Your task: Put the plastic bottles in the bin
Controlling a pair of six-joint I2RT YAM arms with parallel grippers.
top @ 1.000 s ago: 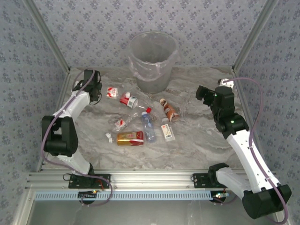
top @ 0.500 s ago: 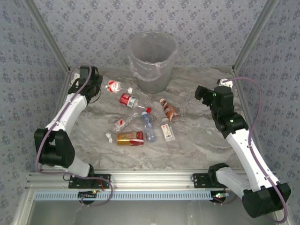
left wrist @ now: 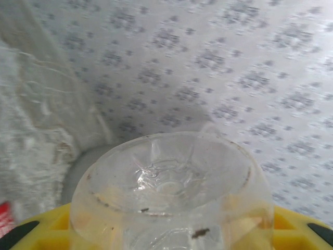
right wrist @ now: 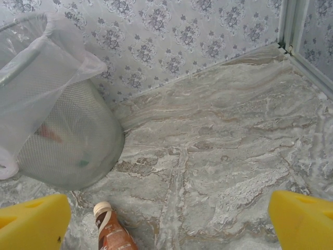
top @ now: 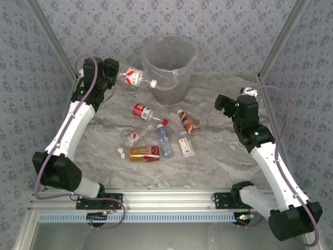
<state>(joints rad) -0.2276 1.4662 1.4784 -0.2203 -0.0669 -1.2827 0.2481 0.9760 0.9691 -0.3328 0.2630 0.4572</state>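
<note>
My left gripper will put the clear plastic bottle, now held in the air, inside the middle of the lined bin (top: 170, 62), by the back side. It will let go of the bottle there.
My left gripper (top: 115, 74) is shut on a clear plastic bottle with a red label (top: 134, 78), held in the air with its cap end pointing at the left side of the bin (top: 171, 88). In the left wrist view the bottle's clear base (left wrist: 169, 182) sits between the yellow pads (left wrist: 41, 229), with the marble table (left wrist: 31, 130) at the left. Several more plastic bottles lie on the table: red-labelled (top: 141, 110), blue-labelled (top: 165, 139), gold-and-red (top: 144, 153), brown (top: 188, 121). My right gripper (top: 223, 102) is open over the right of the table.
The right wrist view has the bin (right wrist: 62, 135) at the left, the brown bottle's (right wrist: 112, 232) cap end near my left pad (right wrist: 31, 221), and bare marble between the pads. A crumpled clear bottle (top: 136, 136) and another clear one (top: 186, 144) lie mid-table. Patterned walls close the back and sides.
My left gripper has lifted the red-labelled bottle off the table and carried it up and right toward the bin. The right arm has stayed put.
</note>
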